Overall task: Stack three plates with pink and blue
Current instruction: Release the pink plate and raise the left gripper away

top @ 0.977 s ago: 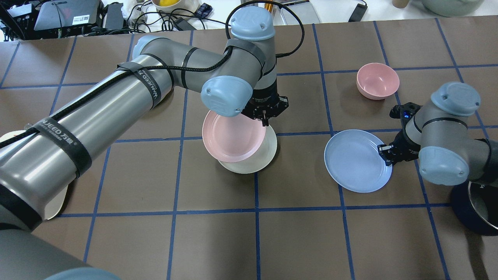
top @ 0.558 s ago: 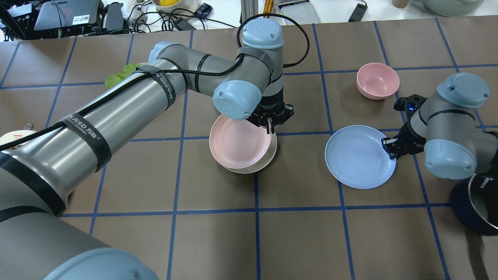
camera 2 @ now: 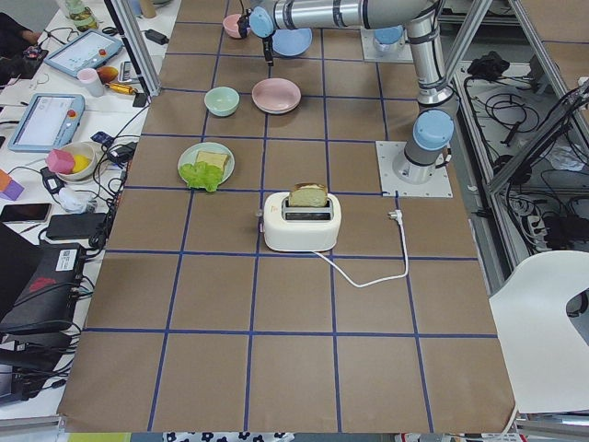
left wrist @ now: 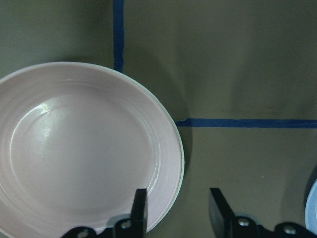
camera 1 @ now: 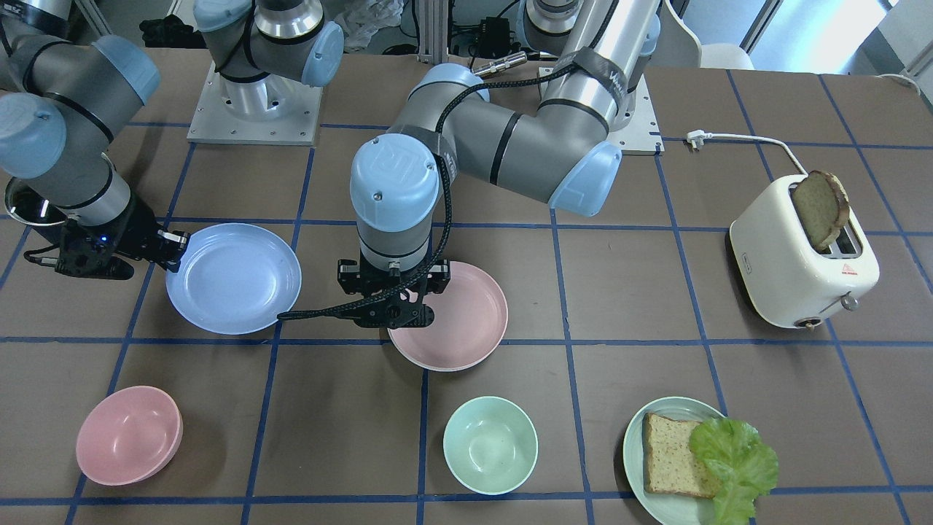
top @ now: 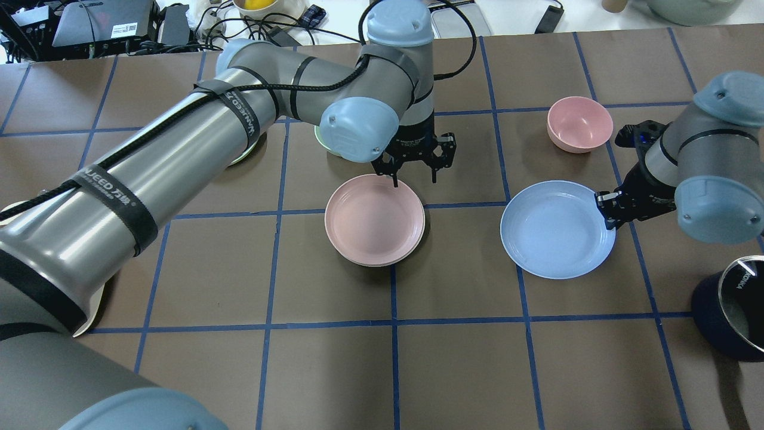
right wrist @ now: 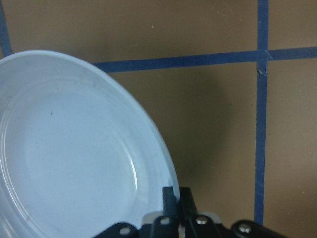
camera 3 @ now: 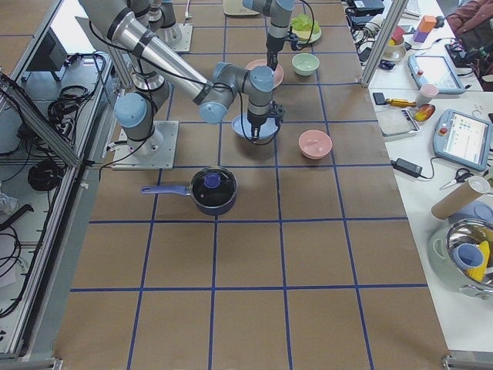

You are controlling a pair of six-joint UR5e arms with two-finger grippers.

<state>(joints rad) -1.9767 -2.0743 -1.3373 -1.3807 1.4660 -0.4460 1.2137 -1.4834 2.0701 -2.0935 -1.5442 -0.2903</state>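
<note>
Next, I set the light blue plate down with my right gripper on the middle of the pale pink plate (camera 1: pixel 445 305).
The pale pink plate (top: pixel 375 220) lies on the cream-white plate, of which only a thin rim (top: pixel 423 227) shows at its right edge. My left gripper (top: pixel 413 173) is open and empty, just above the pink plate's far rim; the left wrist view shows its fingers (left wrist: pixel 138 210) spread over that rim (left wrist: pixel 84 148). My right gripper (top: pixel 606 206) is shut on the right rim of the light blue plate (top: pixel 555 230). It holds the plate to the right of the stack. The right wrist view shows the pinched rim (right wrist: pixel 74 148) with shadow under it.
A deeper pink bowl (top: pixel 580 123) stands beyond the blue plate. A mint bowl (camera 1: pixel 490 445), a mint plate with bread and lettuce (camera 1: pixel 692 459) and a toaster (camera 1: pixel 802 262) are on the far and left side. A dark pot (top: pixel 737 316) sits at the right near edge.
My left gripper has let go of the pink plate, which now lies centred on the cream plate, and has opened and drawn back. My right gripper has carried the blue plate slightly farther away.
</note>
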